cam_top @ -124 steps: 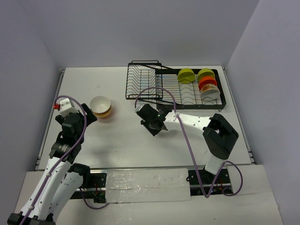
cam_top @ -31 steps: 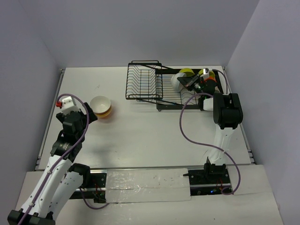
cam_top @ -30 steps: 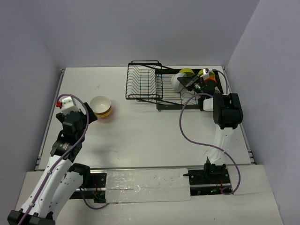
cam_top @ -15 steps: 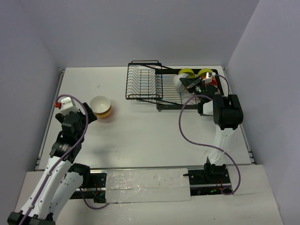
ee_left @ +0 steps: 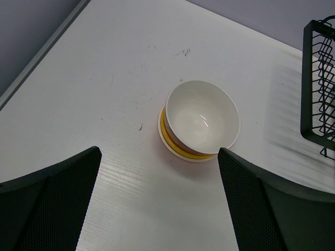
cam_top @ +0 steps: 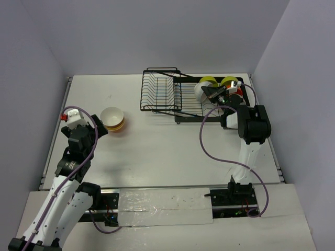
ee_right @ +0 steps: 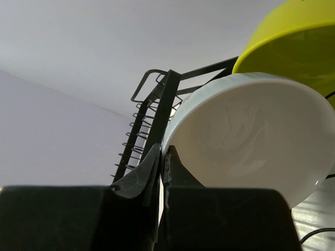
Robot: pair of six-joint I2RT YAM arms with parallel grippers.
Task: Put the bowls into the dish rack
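My left gripper is going to close on the top white bowl's rim [cam_top: 101, 118] [ee_left: 167, 121], on the side farthest from the dish rack, above the yellow bowl.
My right gripper [cam_top: 210, 92] is shut on the rim of a white bowl [cam_top: 199, 92], held on edge over the black wire dish rack [cam_top: 162, 94]. In the right wrist view the white bowl [ee_right: 251, 136] sits just in front of a lime-green bowl [ee_right: 293, 42], with the gripper [ee_right: 162, 151] pinching its left rim. Another lime-green bowl [cam_top: 229, 81] and a red-orange one [cam_top: 238, 92] stand further right in the rack. My left gripper [ee_left: 159, 209] hangs open just short of a white bowl [ee_left: 202, 117] nested on a yellow-sided one on the table.
The rack's taller ribbed basket [cam_top: 159, 89] takes up its left half, and its corner [ee_left: 319, 89] shows at the right of the left wrist view. A raised rail [cam_top: 67, 99] borders the table's left edge. The right arm's cable [cam_top: 205, 141] loops over the table.
Over four seconds the right arm carried the white bowl from mid-table up to the rack. In the last second it nudged the bowl rightward against the lime-green bowl. The left arm barely moved.
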